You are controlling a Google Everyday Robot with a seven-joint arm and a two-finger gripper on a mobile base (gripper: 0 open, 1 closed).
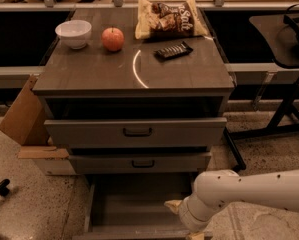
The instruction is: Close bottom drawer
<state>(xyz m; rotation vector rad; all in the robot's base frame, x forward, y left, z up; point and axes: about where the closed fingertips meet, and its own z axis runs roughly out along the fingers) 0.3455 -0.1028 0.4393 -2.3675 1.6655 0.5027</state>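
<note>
I need to next move my gripper to the bottom drawer's front [175,236], near the corner on the white arm's side, and close it there.
The bottom drawer [134,206] is pulled far out of the grey-brown cabinet. Its plain grey box is open to view and looks empty; its front lies at the picture's lower edge, with the handle out of view. My gripper [179,210] is at the end of the white arm [249,194], which reaches in from the right. It sits low over the drawer's right side near the front and is mostly hidden by the wrist.
The middle drawer [139,162] and the top drawer [135,132] stand slightly out. On the cabinet top are a white bowl [74,33], an apple [112,39], a chip bag [171,18] and a dark snack bar [173,50]. A cardboard box [21,111] is on the left, and a black stand [284,104] on the right.
</note>
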